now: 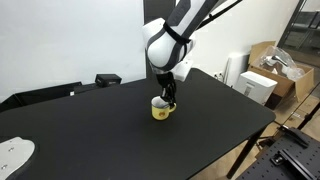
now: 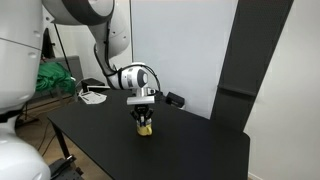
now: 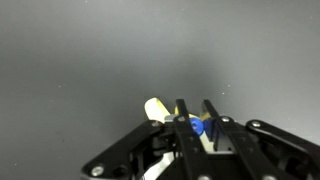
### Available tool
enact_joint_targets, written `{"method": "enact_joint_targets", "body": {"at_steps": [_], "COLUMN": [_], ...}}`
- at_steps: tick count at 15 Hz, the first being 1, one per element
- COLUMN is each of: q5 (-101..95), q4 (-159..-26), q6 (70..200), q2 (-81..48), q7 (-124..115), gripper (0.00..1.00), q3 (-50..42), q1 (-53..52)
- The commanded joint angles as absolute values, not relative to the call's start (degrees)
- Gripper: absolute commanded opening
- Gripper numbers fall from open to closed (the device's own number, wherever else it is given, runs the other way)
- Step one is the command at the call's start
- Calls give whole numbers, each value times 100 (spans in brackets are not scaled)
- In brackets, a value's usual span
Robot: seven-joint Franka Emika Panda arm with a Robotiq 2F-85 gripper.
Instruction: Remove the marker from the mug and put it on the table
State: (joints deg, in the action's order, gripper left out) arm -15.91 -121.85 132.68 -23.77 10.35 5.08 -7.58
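I should release the blue marker on the table [image 1: 135,122] beside the yellow mug, toward the white corner object.
The yellow mug [image 1: 159,111] stands near the middle of the black table [image 1: 80,130] and shows in both exterior views; in one of them it is a small yellow shape [image 2: 146,127] under the hand. My gripper [image 1: 167,98] points straight down into the mug's mouth. In the wrist view the fingers [image 3: 194,104] are closed narrowly on the blue marker [image 3: 198,126], which stands between them above the mug's rim [image 3: 155,108]. The marker's lower part is hidden inside the mug.
Cardboard boxes and white items [image 1: 265,75] stand off the table's far side. A black device [image 1: 107,78] lies at the table's back edge and a white object [image 1: 12,152] at a front corner. A green cloth [image 2: 55,78] lies behind the table.
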Motion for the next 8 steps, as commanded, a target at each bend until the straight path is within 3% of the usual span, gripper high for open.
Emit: {"method": "enact_joint_targets", "body": {"at_steps": [1,8], "q5": [-1677,-2054], "q4": [-12015,-12408], "q6": [13119,13453], "q2": [-2430,-1793], "q7": [1038,938], "gripper": [5,5], "q3": [497,524], "q1": [-793,-935]}}
